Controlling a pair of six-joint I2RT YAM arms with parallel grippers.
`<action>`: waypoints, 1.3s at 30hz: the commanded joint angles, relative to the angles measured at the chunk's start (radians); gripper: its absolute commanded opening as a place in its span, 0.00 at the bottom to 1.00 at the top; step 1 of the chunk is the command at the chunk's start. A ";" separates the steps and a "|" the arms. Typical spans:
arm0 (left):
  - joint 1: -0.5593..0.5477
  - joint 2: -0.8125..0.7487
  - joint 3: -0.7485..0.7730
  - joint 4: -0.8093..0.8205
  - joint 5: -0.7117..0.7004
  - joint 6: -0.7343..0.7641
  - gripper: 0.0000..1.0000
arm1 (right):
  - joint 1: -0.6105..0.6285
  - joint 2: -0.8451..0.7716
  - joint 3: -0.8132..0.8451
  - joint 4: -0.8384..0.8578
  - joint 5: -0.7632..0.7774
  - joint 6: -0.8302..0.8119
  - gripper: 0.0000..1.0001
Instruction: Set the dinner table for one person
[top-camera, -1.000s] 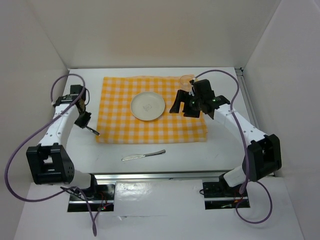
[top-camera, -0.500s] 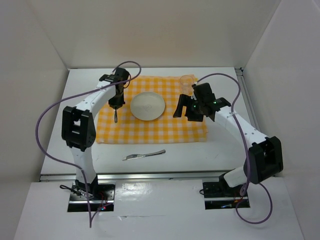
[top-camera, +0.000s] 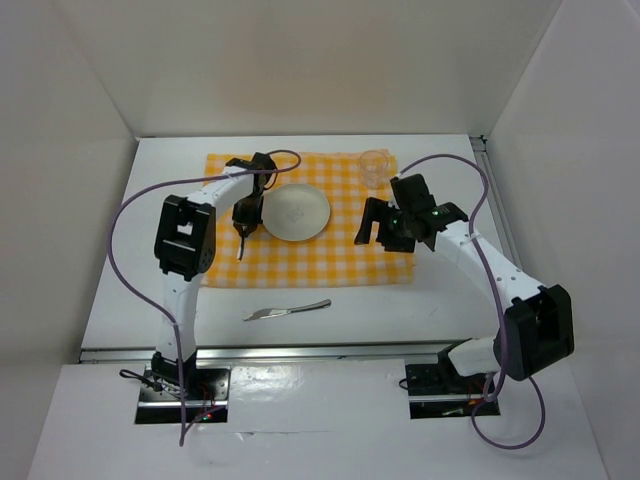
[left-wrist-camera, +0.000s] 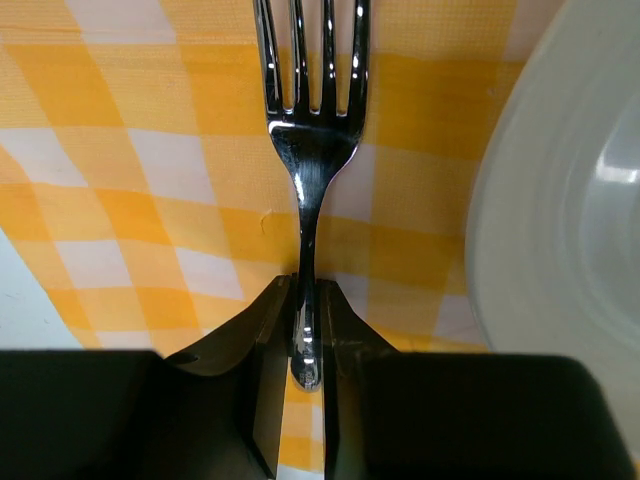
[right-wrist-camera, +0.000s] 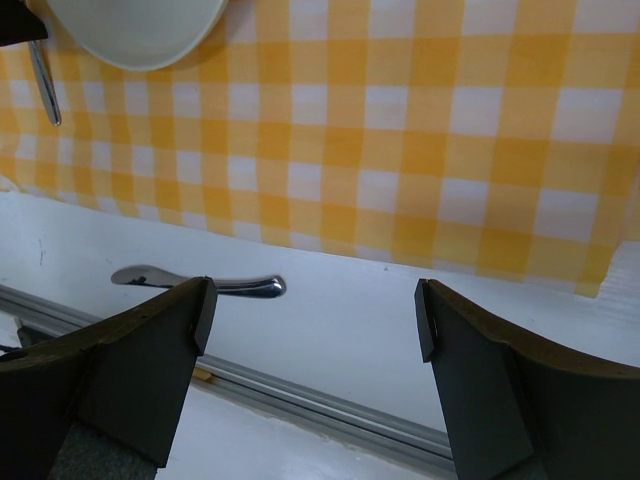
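Observation:
Next, my right gripper moves next to the metal knife in front of the cloth, where it will close on the part of the knife's handle (top-camera: 297, 310) (right-wrist-camera: 222, 287) beside the blade.
The white dinner table (top-camera: 150, 290) carries a yellow-and-white checked cloth (top-camera: 330, 255) with a white plate (top-camera: 296, 212) on it. My left gripper (top-camera: 245, 213) is shut on the handle end of a metal fork (top-camera: 240, 243) just left of the plate. In the left wrist view the fork (left-wrist-camera: 310, 150) points away from the gripper (left-wrist-camera: 305, 330), low over the cloth, with the plate (left-wrist-camera: 560, 230) at the right. My right gripper (top-camera: 383, 230) is open and empty over the cloth's right part; its view (right-wrist-camera: 315, 310) looks past the cloth's near edge.
A metal knife (top-camera: 287, 311) lies on the bare table in front of the cloth, also in the right wrist view (right-wrist-camera: 200, 282). A clear cup (top-camera: 374, 166) stands at the cloth's far right corner. A metal rail (top-camera: 320, 350) runs along the near edge.
My left arm has swung from the table's left side onto the cloth with the fork, ending just left of the plate. My right gripper has shifted slightly right and nearer.

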 joint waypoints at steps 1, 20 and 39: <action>0.001 0.019 0.066 -0.034 -0.024 -0.028 0.12 | -0.004 -0.037 -0.002 -0.021 0.026 -0.004 0.93; 0.039 -0.233 0.337 -0.188 -0.075 -0.115 0.70 | 0.391 -0.034 0.018 0.095 -0.047 -0.294 0.92; 0.091 -0.761 -0.207 -0.060 0.063 -0.175 0.70 | 0.703 0.338 -0.005 0.333 0.138 -0.643 0.77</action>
